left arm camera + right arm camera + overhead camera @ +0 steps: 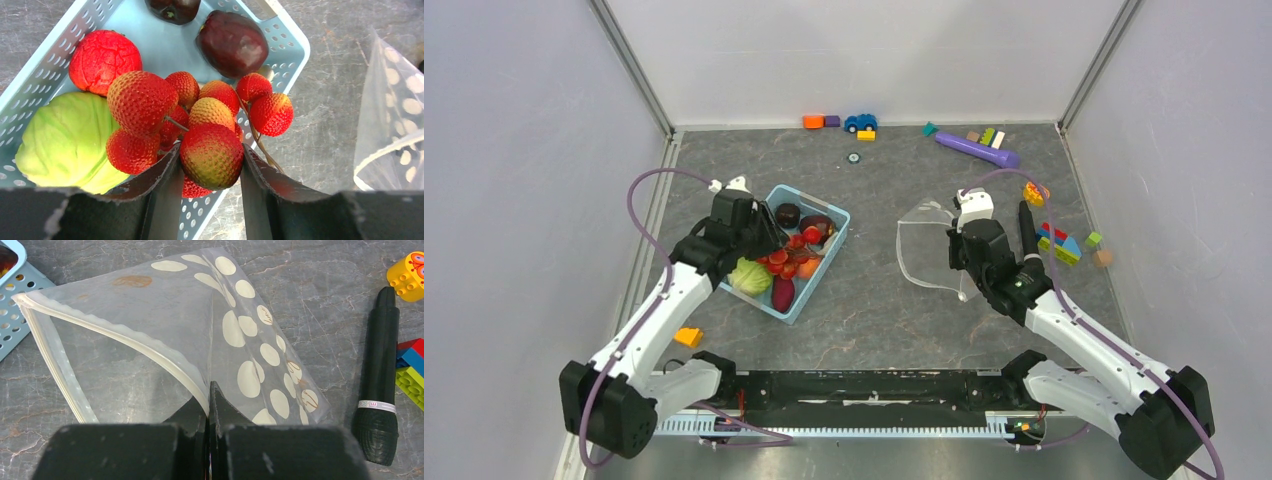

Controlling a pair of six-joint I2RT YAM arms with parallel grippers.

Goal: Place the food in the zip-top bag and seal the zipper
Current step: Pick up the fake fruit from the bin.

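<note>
The bunch's stem [262, 144] sticks out free while my left gripper holds the lychee bunch by a lychee, so next I let go of the lychee and take the stem before bagging.
The food lies in a light blue basket [832, 213]: a bunch of red-orange lychees [150, 100], a green cabbage [65, 140], a red wrinkled fruit [102, 57] and dark maroon pieces [232, 42]. My left gripper [210, 160] is over the basket, shut on one lychee [212, 155] of the bunch. The clear dotted zip-top bag [240, 325] stands with its mouth open at centre right [921, 243]. My right gripper [209, 395] is shut on the bag's upper zipper edge [125, 335] and holds it up. No slider tab shows.
A black toy microphone [382, 375] and coloured blocks [1064, 243] lie right of the bag. A purple tube [976, 149], a blue toy car [860, 122] and more blocks sit along the back wall. An orange piece [688, 337] lies near the left arm.
</note>
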